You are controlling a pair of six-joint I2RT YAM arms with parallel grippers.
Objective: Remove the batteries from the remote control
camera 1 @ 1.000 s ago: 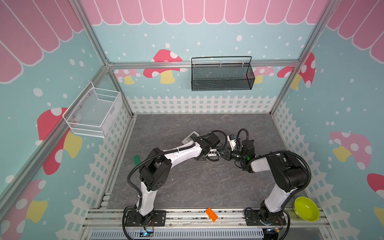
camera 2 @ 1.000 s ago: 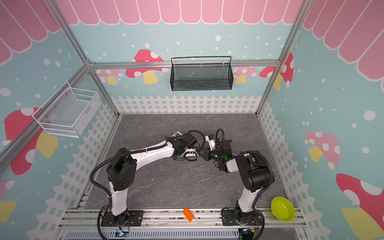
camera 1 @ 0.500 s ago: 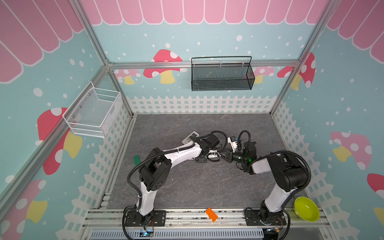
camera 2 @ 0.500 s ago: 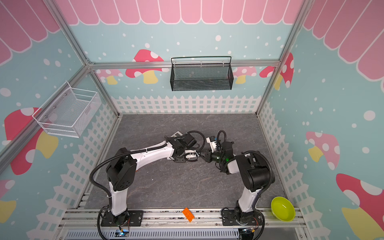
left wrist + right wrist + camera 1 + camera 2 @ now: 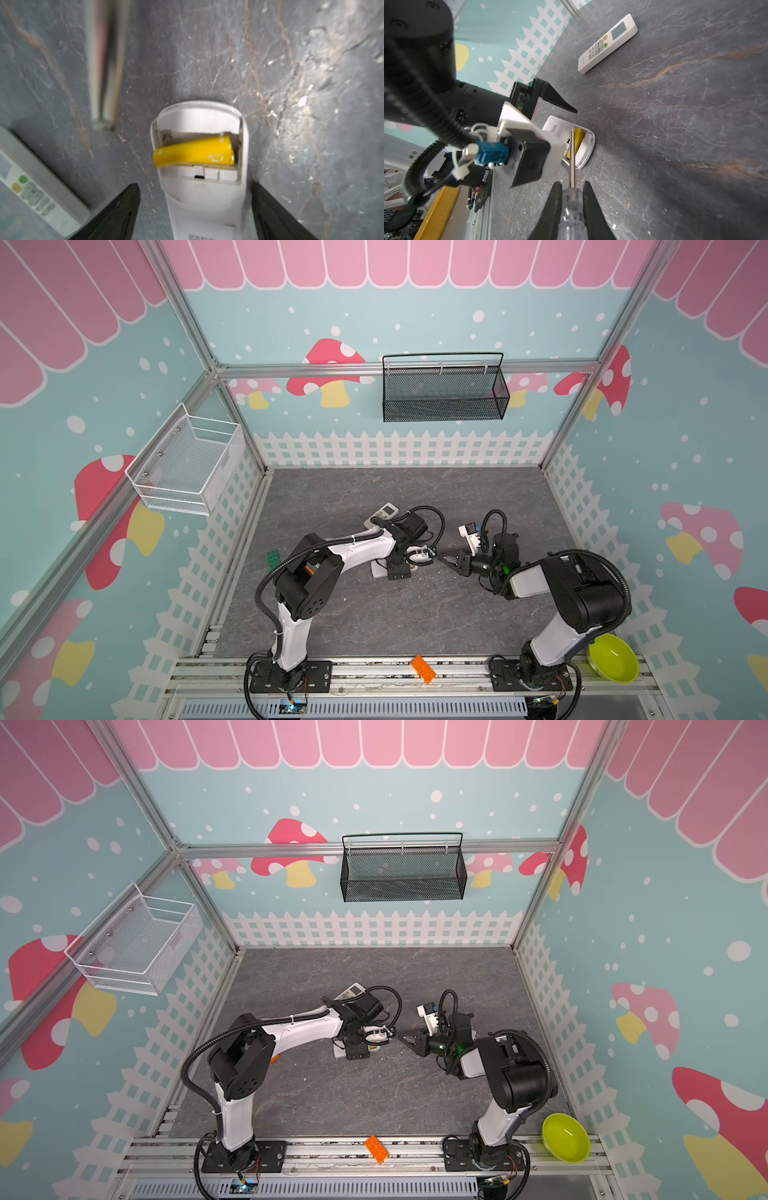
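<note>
The remote's battery bay faces up under the left gripper's wrist, so next the left gripper grips the remote's label end (image 5: 209,231) and tips the remote onto its edge.
A white remote control (image 5: 205,203) lies face down with its battery bay uncovered. One yellow battery (image 5: 193,153) sits tilted in the bay, one end raised. My left gripper (image 5: 194,184) stands open over the remote, one finger on each side of its body. In both top views it points straight down at the remote (image 5: 379,571). My right gripper (image 5: 572,184) is shut on the clear handle of a screwdriver (image 5: 572,207). The screwdriver's metal shaft (image 5: 572,155) ends off to the side of the remote, clear of the bay. The left wrist hides part of the bay in the right wrist view.
A second white remote (image 5: 384,514) with a screen and buttons lies face up just behind the left arm. A green bowl (image 5: 613,657) and an orange brick (image 5: 423,670) sit on the front rail. A green strip (image 5: 272,560) lies at the left edge.
The left gripper's jaws have spread wide apart around the remote. The right gripper, still holding the screwdriver, has shifted a little toward the front.
</note>
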